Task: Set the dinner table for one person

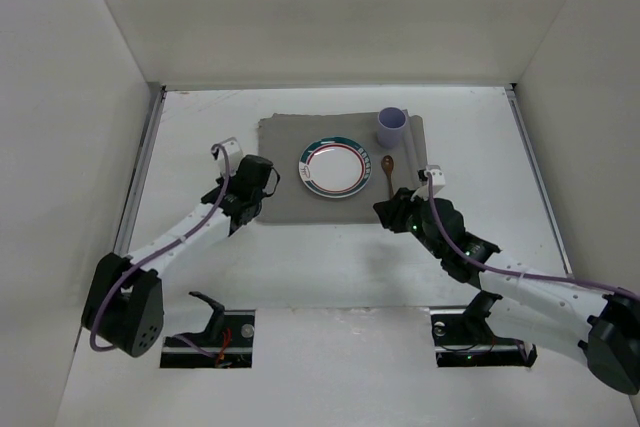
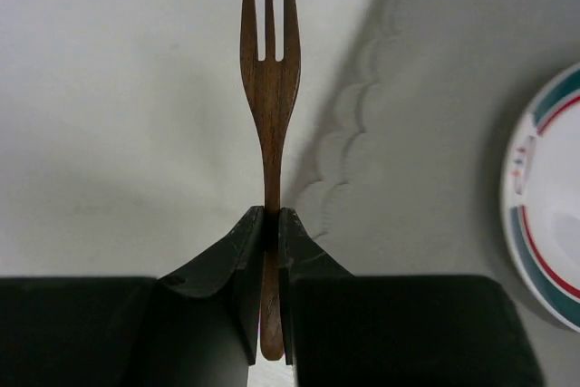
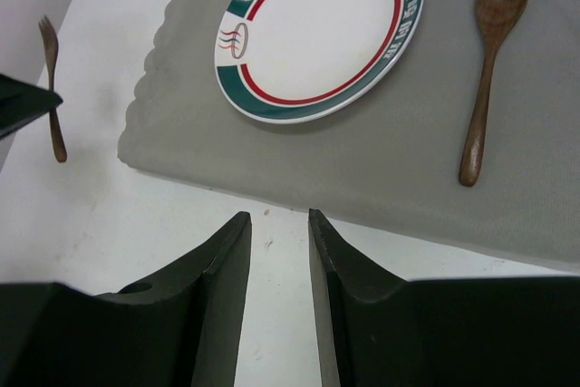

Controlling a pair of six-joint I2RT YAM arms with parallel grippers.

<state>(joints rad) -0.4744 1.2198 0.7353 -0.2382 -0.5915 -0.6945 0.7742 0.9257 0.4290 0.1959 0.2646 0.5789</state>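
Note:
My left gripper is to let go of the wooden fork on the grey placemat point(image 1: 283, 178) point(image 2: 428, 156) between the plate and the scalloped edge.
My left gripper point(image 2: 271, 213) is shut on the handle of a wooden fork point(image 2: 269, 79), tines pointing away, held over the white dinner table point(image 2: 118, 115) just left of the grey placemat's scalloped edge point(image 2: 435, 133). In the top view the left gripper point(image 1: 258, 179) is at the placemat's point(image 1: 285, 147) left side. A plate point(image 1: 334, 167) with a green and red rim lies on the mat, with a wooden spoon point(image 1: 388, 172) to its right. My right gripper point(image 3: 278, 217) is open and empty over the bare table point(image 3: 109, 215) just in front of the mat's near edge. The fork point(image 3: 52, 88) also shows in the right wrist view.
A lavender cup point(image 1: 392, 127) stands on the mat's far right corner. Metal rails point(image 1: 140, 177) run along the table's sides and white walls enclose it. Two dark stands point(image 1: 210, 332) sit at the near edge.

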